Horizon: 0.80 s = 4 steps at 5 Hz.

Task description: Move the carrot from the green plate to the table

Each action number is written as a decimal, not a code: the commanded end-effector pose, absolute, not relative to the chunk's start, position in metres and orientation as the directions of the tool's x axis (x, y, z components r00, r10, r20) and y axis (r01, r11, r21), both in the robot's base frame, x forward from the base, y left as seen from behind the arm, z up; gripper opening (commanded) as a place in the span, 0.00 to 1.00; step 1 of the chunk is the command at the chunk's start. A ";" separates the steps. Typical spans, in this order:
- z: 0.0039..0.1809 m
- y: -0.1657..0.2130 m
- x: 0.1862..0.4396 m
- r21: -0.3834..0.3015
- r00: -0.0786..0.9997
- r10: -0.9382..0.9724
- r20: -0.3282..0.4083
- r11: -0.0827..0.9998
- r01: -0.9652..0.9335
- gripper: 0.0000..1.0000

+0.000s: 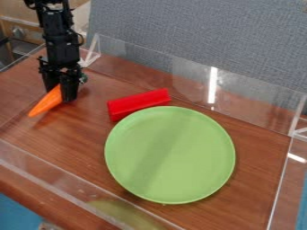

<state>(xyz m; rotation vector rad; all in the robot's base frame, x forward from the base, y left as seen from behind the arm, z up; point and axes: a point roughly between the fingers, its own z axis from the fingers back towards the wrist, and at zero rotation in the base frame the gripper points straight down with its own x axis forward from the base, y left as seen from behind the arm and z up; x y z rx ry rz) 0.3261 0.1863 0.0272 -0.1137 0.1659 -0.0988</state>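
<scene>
My gripper is going to release the orange carrot on the bare wood (46, 97) that lies past the red block from the green plate.
The orange carrot (47, 104) lies slanted at the left of the table (54, 148), its pointed tip toward the lower left. Its thick end sits between the fingers of my black gripper (63, 92), which reaches straight down and is shut on it. I cannot tell whether the tip touches the wood. The green plate (170, 154) lies well to the right with nothing on it.
A red rectangular block (139, 102) lies between the gripper and the plate, just off the plate's far rim. Clear acrylic walls (228, 85) border the tabletop on all sides. Bare wood shows at the front left.
</scene>
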 end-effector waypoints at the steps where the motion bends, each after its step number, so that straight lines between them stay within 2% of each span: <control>1: 0.053 0.186 0.342 -0.098 0.991 -0.069 -0.118 0.994 0.057 0.00; 4: 0.067 0.186 0.338 -0.114 0.991 0.062 -0.116 0.991 -0.075 0.00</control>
